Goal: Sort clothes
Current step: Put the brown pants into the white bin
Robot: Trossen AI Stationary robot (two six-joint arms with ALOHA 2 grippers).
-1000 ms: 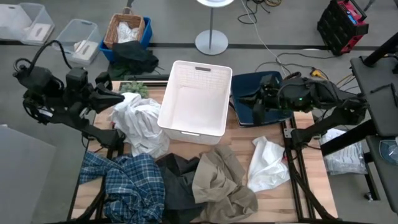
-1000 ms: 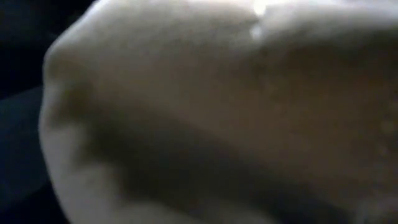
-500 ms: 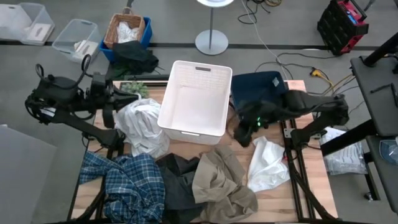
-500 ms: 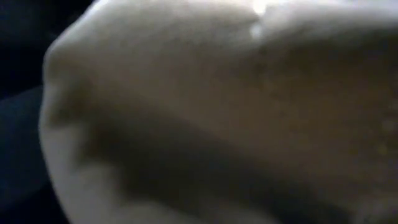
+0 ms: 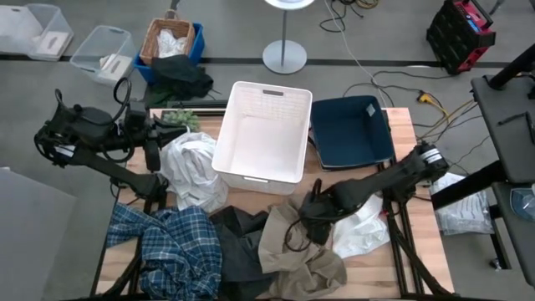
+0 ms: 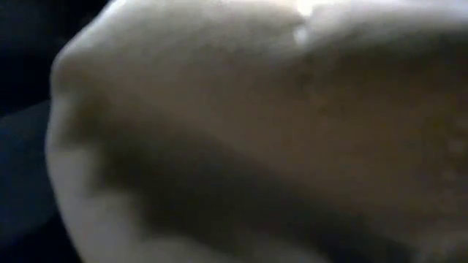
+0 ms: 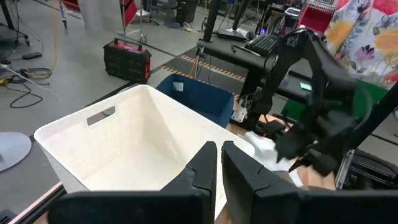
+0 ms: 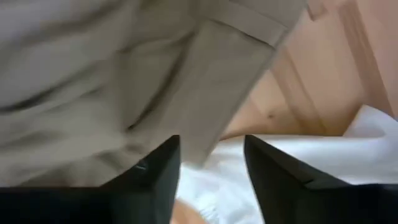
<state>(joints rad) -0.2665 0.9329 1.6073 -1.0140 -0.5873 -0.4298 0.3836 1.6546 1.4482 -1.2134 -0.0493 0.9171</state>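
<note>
I should close my right gripper on the fold (image 5: pixel 310 246) (image 8: pixel 152 140) of the tan garment, just in from its edge next to the white garment.
Several garments lie on the wooden table: a blue-and-white plaid shirt (image 5: pixel 167 242) at the near left, a dark grey one (image 5: pixel 238 247), a tan khaki one (image 5: pixel 297 247), a white one (image 5: pixel 368 224) at the near right and a white heap (image 5: pixel 194 171) at the left. My right gripper (image 5: pixel 309 213) is open, low over the tan garment's right edge (image 8: pixel 217 93), beside the white one (image 8: pixel 348 155). My left gripper (image 5: pixel 167 136) is shut and empty, raised by the white heap's far side, and points toward the white basket (image 7: pixel 124 149). My right gripper stands open close over the tan garment's edge (image 8: pixel 205 124), its fingers pointing down. I cannot tell whether they touch the cloth.
A white plastic basket (image 5: pixel 263 134) stands at the far middle, a dark blue bin (image 5: pixel 351 132) to its right. A small green plant (image 5: pixel 180 119) sits behind the white heap. Pale cloth (image 6: pixel 234 131) fills the low view. Boxes and a wicker basket (image 5: pixel 170 40) stand on the floor beyond.
My right gripper has swung from above the blue bin toward the table's near edge and leftward, and has come down over the tan garment's right edge. The garments lie as before.
</note>
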